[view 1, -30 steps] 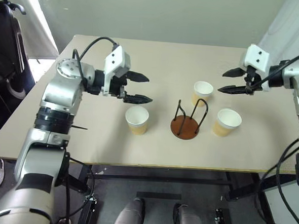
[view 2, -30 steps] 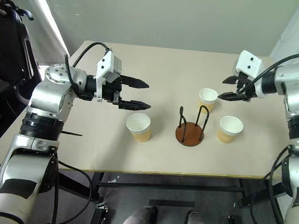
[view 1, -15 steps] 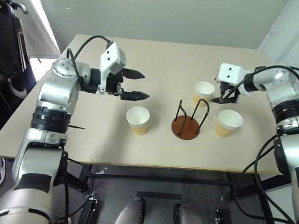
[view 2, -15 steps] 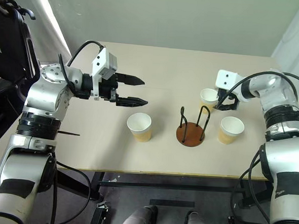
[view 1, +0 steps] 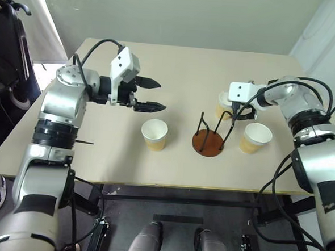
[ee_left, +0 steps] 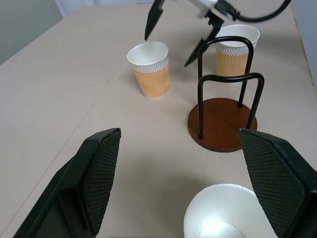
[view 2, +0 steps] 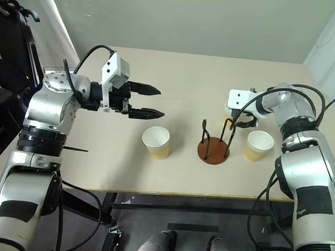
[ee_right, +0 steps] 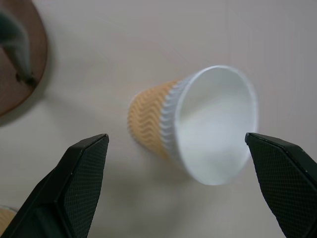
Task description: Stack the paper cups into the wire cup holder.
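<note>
Next, I take the tan paper cup closest to my left gripper by closing that gripper on the paper cup's near rim (view 1: pixel 154 139) (ee_left: pixel 274 230), facing the table's front edge.
Three tan paper cups stand upright on the table. One (view 1: pixel 154 134) is left of the wire cup holder (view 1: pixel 208 140), one (view 1: pixel 254 136) is right of it, and the third (view 1: pixel 221 101) is behind it. My right gripper (view 1: pixel 240 113) hangs open over that far cup, one finger on each side of its rim; its wrist view shows the cup (ee_right: pixel 198 129) between the fingers, with no contact. My left gripper (view 1: pixel 153 95) hovers open and empty above the table, behind the left cup (ee_left: pixel 223 215). The holder (ee_left: pixel 225 119) has nothing in it.
The table (view 1: pixel 97 155) has its front edge close to the cups. A black chair (view 1: pixel 7 47) stands off its left side. A white curtain (view 1: pixel 326 38) hangs at the right.
My right gripper came down and to the left, from above the table's right side to the far cup, opening wider and rolling. The left gripper stayed put.
</note>
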